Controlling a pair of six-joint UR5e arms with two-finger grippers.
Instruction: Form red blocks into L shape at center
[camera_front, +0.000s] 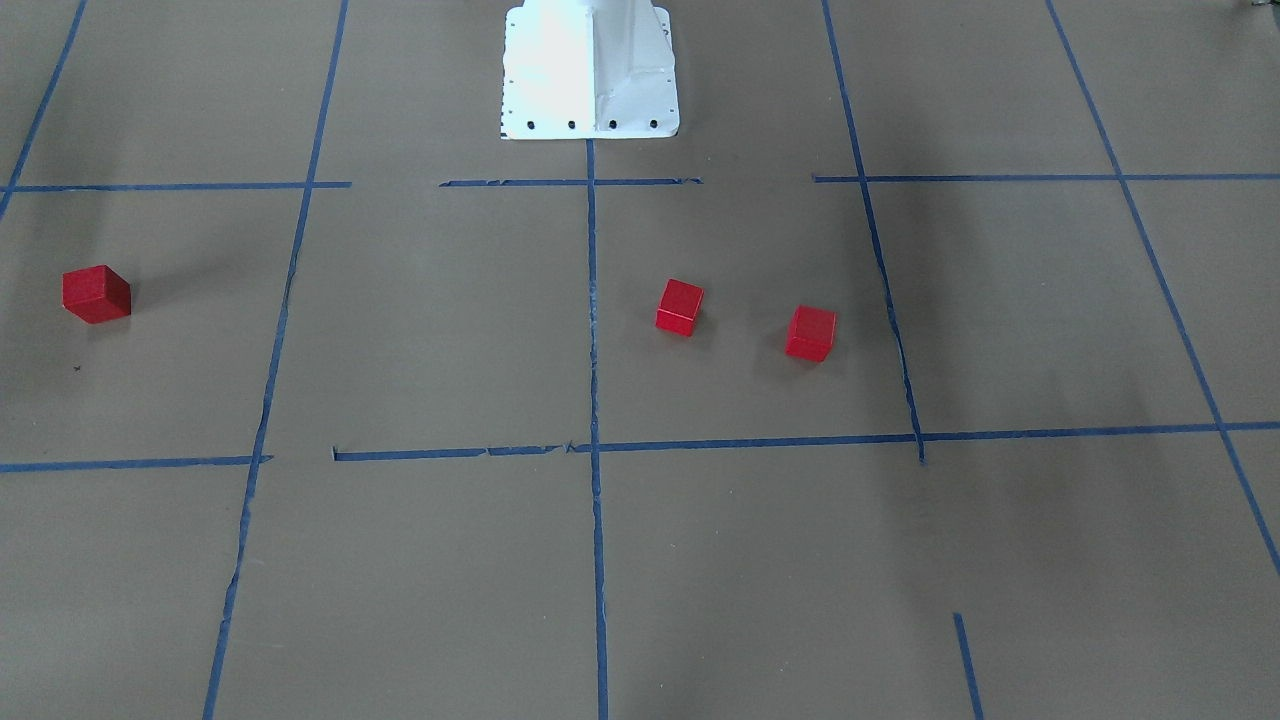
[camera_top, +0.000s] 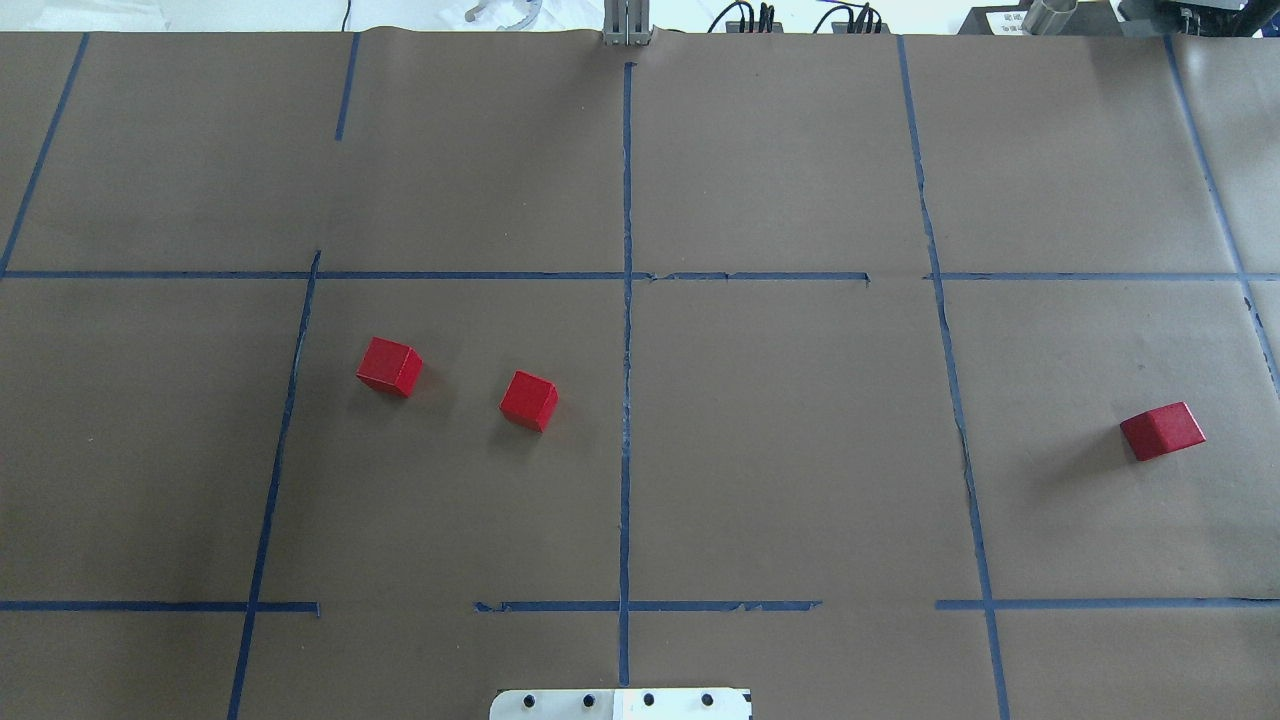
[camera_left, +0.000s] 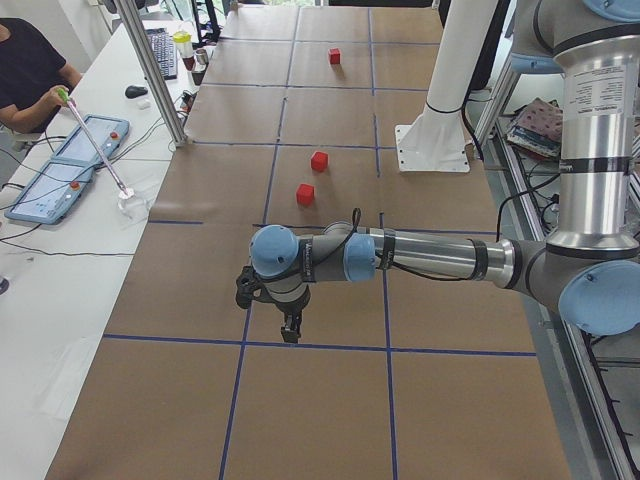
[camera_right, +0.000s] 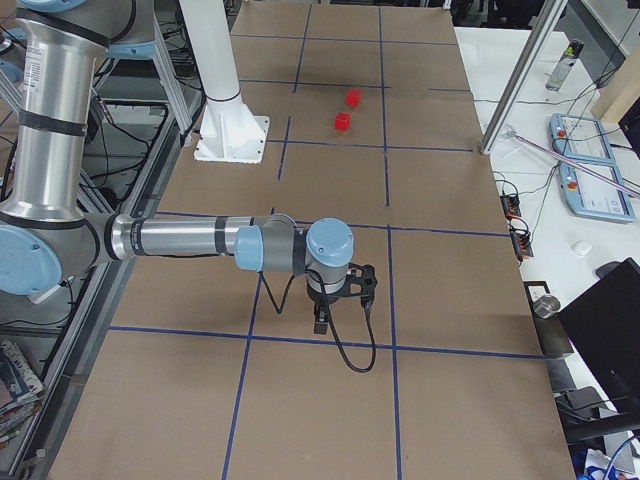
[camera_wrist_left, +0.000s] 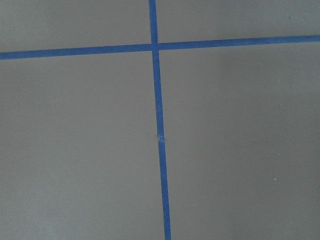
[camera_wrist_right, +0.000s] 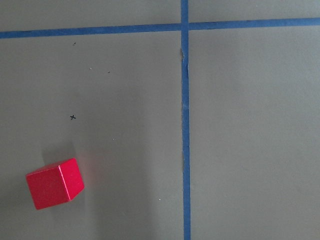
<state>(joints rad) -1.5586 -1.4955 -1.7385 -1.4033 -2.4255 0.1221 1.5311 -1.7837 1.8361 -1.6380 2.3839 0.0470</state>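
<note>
The lone red block lies far away from the other red blocks, and my right gripper should close on the opposite sides (camera_front: 95, 288) (camera_wrist_right: 56, 183) of it.
Three red blocks lie apart on the brown paper. Two sit left of the center's vertical blue tape line (camera_top: 627, 440): one block (camera_top: 389, 366) and another (camera_top: 528, 400) closer to the line. The third block (camera_top: 1162, 431) lies far right and also shows in the right wrist view (camera_wrist_right: 55, 183). My left gripper (camera_left: 290, 330) hangs over the paper near the table's left end, away from the blocks. My right gripper (camera_right: 320, 322) hangs near the right end. Both show only in the side views, so I cannot tell whether they are open or shut. Neither shows in the overhead view.
The white robot base (camera_front: 590, 70) stands at the near middle edge of the table. A metal post (camera_left: 150, 70) and a side desk with tablets (camera_left: 60, 170) and a seated operator (camera_left: 30, 70) are beyond the far table edge. Blue tape lines grid the paper.
</note>
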